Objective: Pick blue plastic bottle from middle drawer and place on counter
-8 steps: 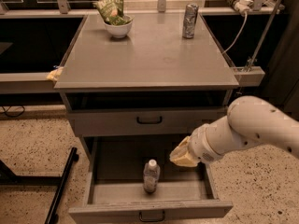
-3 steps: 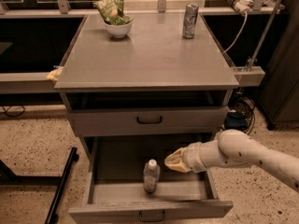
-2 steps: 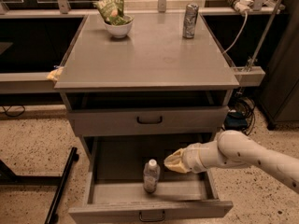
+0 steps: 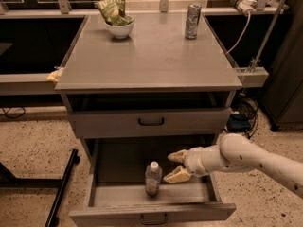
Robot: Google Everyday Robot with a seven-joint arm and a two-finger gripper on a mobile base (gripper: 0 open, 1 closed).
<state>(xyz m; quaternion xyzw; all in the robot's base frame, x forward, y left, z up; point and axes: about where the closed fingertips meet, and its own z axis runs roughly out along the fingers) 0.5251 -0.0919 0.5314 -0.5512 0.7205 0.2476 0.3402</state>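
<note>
Next, the robot's gripper will move to the middle of the clear plastic bottle's body (image 4: pixel 153 179), below its white cap, and close there.
The plastic bottle (image 4: pixel 152 178), small and clear with a white cap, stands upright in the open middle drawer (image 4: pixel 151 211) near its front. My gripper (image 4: pixel 173 167) reaches into the drawer from the right at the end of the white arm. Its two tan fingers (image 4: pixel 179 174) are spread open, just right of the bottle and apart from it. The grey counter (image 4: pixel 151 51) tops the cabinet above.
A white bowl (image 4: pixel 119 28) with a green snack bag sits at the counter's back left. A metal can (image 4: pixel 192 21) stands at the back right. A closed upper drawer (image 4: pixel 151 121) with a black handle overhangs the open one. A black bar (image 4: pixel 64 186) stands on the floor at left.
The arm has lowered and reached further into the drawer toward the bottle. The gripper's fingers have spread apart. The bottle has not moved.
</note>
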